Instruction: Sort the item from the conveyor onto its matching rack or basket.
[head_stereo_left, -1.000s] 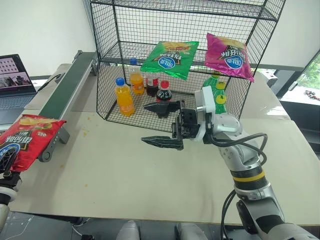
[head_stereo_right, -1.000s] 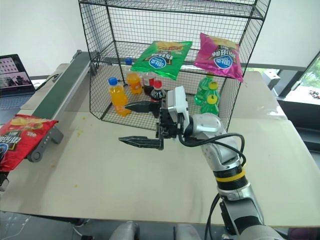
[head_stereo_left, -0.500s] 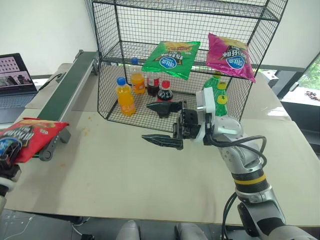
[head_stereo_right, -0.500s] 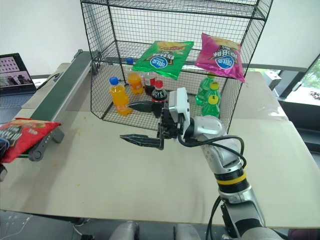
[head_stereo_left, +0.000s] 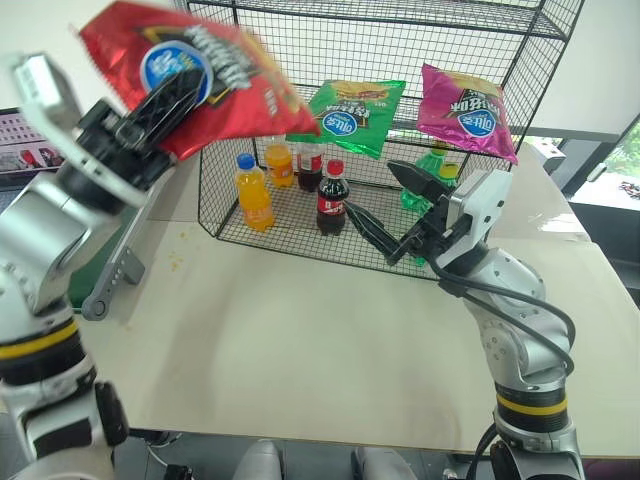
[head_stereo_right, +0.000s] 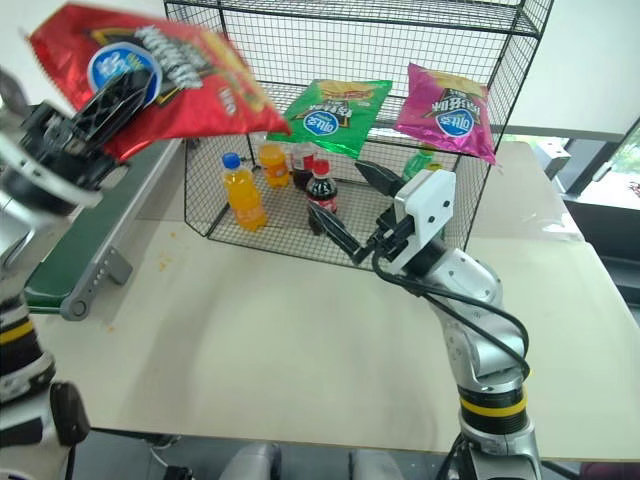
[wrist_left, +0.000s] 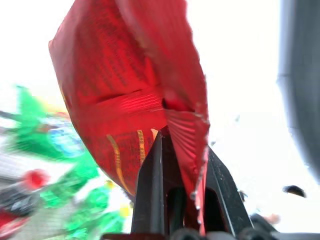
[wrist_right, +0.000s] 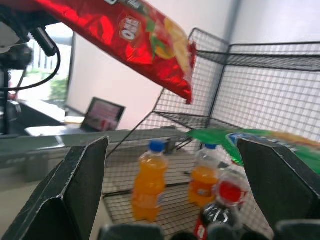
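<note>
Next, I release the red chips bag with my left gripper on the middle shelf (head_stereo_left: 259, 95) beside the green bag, above the orange bottles.
The item, a red chips bag (head_stereo_left: 215, 75) with a round blue-and-white logo, hangs high in front of the black wire rack's (head_stereo_left: 400, 30) upper left corner. My left gripper (head_stereo_left: 165, 95) is shut on the bag's edge, and the left wrist view shows the fingers (wrist_left: 150, 190) pinching the red foil (wrist_left: 125, 100). Below it the conveyor (head_stereo_right: 70, 250) with its dark green belt runs along the table's left side. My right gripper (head_stereo_left: 370, 188) is open and holds nothing, in front of the rack's lower shelf beside the cola bottle (head_stereo_left: 330, 198).
A green bag (head_stereo_left: 350, 115) and a pink bag (head_stereo_left: 468, 110) hang at the rack's middle shelf. Orange drink bottles (head_stereo_left: 252, 192) and green bottles stand on the bottom shelf. A laptop (wrist_right: 105, 114) sits beyond the conveyor. The beige table (head_stereo_left: 300, 340) has free room in front.
My left arm swung up and to the right, carrying the red bag from the conveyor's near end to the rack's upper left. My right gripper turned and shifted right, still open.
</note>
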